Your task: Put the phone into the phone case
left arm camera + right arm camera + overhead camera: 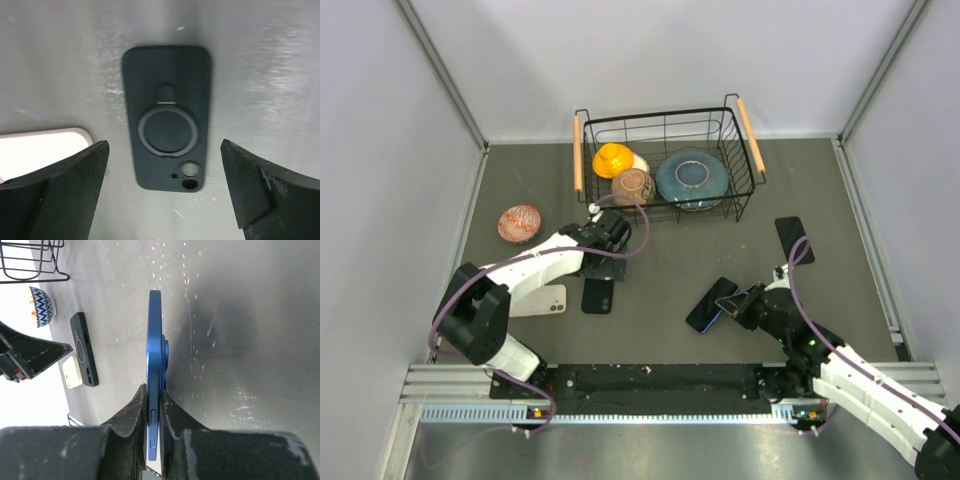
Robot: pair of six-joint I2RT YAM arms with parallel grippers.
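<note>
The robot's left gripper will next go down to the camera end of the phone case (600, 307) (170, 183) and close there.
The phone case (166, 117) is dark, with a round ring and camera holes facing up, and lies flat on the grey table (670, 260). My left gripper (164, 150) hovers over its camera end, open wide, with one finger on each side and apart from it. From above, the case (597, 295) lies just below the left gripper (607, 258). The blue phone (154, 350) is slightly tilted, with its dark screen facing up. My right gripper (154, 395) is shut on its lower end. In the top view the phone (712, 304) is left of the right gripper (744, 304).
A white phone-shaped item (545, 300) lies left of the case. A black phone (793, 238) lies at the right. A wire basket (665, 165) with bowls and a plate stands at the back, and a pink patterned bowl (520, 223) sits at the left.
</note>
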